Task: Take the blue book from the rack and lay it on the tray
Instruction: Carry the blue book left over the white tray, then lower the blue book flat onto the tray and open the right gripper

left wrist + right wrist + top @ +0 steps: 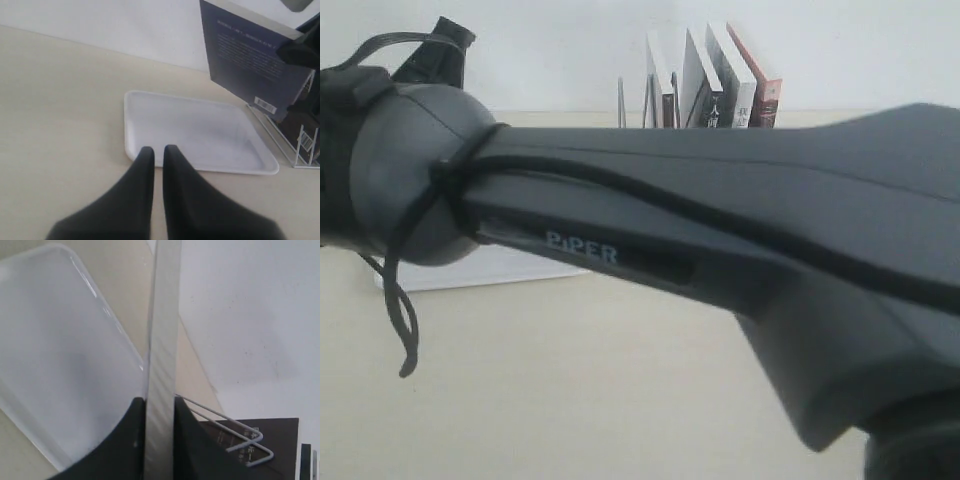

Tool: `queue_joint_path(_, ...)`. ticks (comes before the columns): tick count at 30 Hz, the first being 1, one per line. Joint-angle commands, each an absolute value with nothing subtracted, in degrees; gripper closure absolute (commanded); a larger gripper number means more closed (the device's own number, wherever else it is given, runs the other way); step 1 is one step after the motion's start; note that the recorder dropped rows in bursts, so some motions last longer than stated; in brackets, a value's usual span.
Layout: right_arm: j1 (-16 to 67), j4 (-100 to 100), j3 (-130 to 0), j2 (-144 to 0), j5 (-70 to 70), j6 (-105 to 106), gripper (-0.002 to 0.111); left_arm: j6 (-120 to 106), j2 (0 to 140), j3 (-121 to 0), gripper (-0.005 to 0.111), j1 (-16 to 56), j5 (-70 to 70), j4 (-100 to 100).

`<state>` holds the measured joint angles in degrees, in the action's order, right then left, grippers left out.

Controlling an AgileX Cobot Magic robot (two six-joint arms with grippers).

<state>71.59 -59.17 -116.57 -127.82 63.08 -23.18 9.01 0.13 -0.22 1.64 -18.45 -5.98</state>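
Observation:
The blue book, now hanging over the tray's far corner, will be released by my right gripper at a slant across the middle of the tray (484, 239) (55, 360), overlapping the tray's near rim.
The blue book (250, 65) hangs in the air, upright and tilted, over the far corner of the tray (200, 130); its dark blue back cover with a barcode faces the left wrist camera. My right gripper (160, 405) is shut on the book (162, 330), seen edge-on between the fingers, with the tray (60, 340) below. The white wire rack (300, 150) stands just beside the tray. My left gripper (158, 150) hovers well short of the tray, shut with only a slit and nothing in it. In the exterior view the book is hidden behind the arm.
A large grey arm (720, 210) fills the exterior view and covers most of the tray (490, 268). Four books (715, 85) stay leaning in the rack (621, 100) by the back wall. A dark book (275, 440) sits behind the rack wires (240, 432).

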Motion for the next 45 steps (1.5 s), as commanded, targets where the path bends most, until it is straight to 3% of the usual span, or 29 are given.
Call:
queue_joint_path(1, 70.24, -58.13, -119.79, -126.55, 59.83, -24.71, 0.109, 9.20, 0.00, 0.00, 0.101, 1.89, -17.91, -6.20)
queue_joint_path(12, 63.83, -51.46, -120.77, -126.55, 49.72, -20.48, 0.109, 9.20, 0.00, 0.00, 0.101, 1.89, -17.91, -6.20)
queue_joint_path(29, 63.49, -49.59, -120.66, -133.17, 54.24, -14.83, 0.109, 9.20, 0.00, 0.00, 0.101, 1.89, -17.91, -6.20)
queue_joint_path(31, 63.49, -47.42, -120.66, -133.28, 53.98, -14.83, 0.105, 9.20, 0.00, 0.00, 0.101, 1.89, -17.91, -6.20)
queue_joint_path(33, 63.49, -44.56, -120.66, -133.28, 52.94, -14.83, 0.086, 9.20, 0.00, 0.00, 0.101, 1.89, -17.91, -6.20)
queue_joint_path(34, 63.49, -42.31, -120.66, -133.28, 51.39, -14.83, 0.069, 9.20, 0.00, 0.00, 0.101, 1.89, -17.91, -6.20)
queue_joint_path(36, 63.49, -41.01, -120.66, -133.18, 49.08, -15.86, 0.057, 9.20, 0.00, 0.00, 0.101, 1.89, -17.91, -6.20)
queue_joint_path(45, 63.49, -36.05, -130.19, -133.08, 51.83, -17.83, 0.057, 9.20, 0.00, 0.00, 0.101, 1.89, -17.91, -6.20)
